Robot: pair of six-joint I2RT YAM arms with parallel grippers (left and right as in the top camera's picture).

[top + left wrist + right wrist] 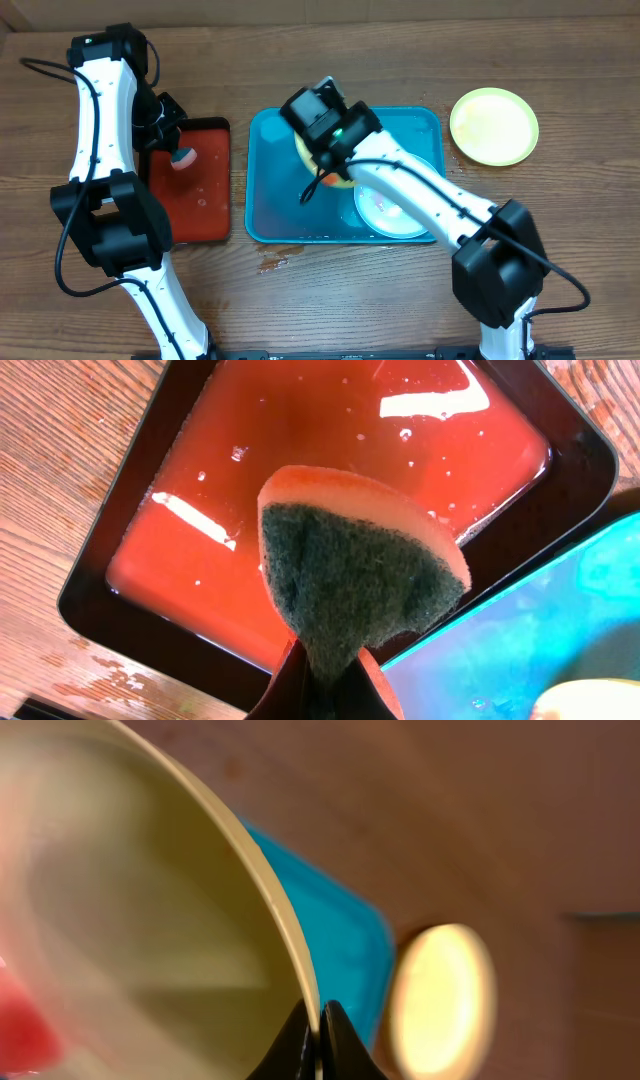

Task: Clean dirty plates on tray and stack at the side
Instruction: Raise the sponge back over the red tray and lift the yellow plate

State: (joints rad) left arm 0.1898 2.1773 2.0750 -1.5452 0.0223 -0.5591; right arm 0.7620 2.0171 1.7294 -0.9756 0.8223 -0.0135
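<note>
Next, my right gripper puts down its yellow plate and lets go of it on top of the other yellow plate (pixel 492 126) (pixel 440 1004) next to the turquoise tray. The held plate is now tilted over the turquoise tray.
My right gripper (pixel 318 1020) is shut on the rim of a yellow plate (pixel 150 910) and holds it tilted over the turquoise tray (pixel 268 200); in the overhead view this plate (pixel 342 181) is mostly hidden under the arm. A pale blue-white plate (pixel 385 212) with red smears lies in the tray's right half. A second yellow plate (pixel 493 125) lies on the table to the right of the tray, also blurred in the right wrist view (pixel 445 1000). My left gripper (pixel 325 680) is shut on an orange sponge (pixel 350 570) with a dark green scrub face, above the red-brown tray.
The red-brown, black-rimmed tray (pixel 205 200) holds shallow water and stands just left of the turquoise tray, with its wet floor in the left wrist view (pixel 300 430). Water drops lie on the wooden table (pixel 275 265) by the turquoise tray's front left corner.
</note>
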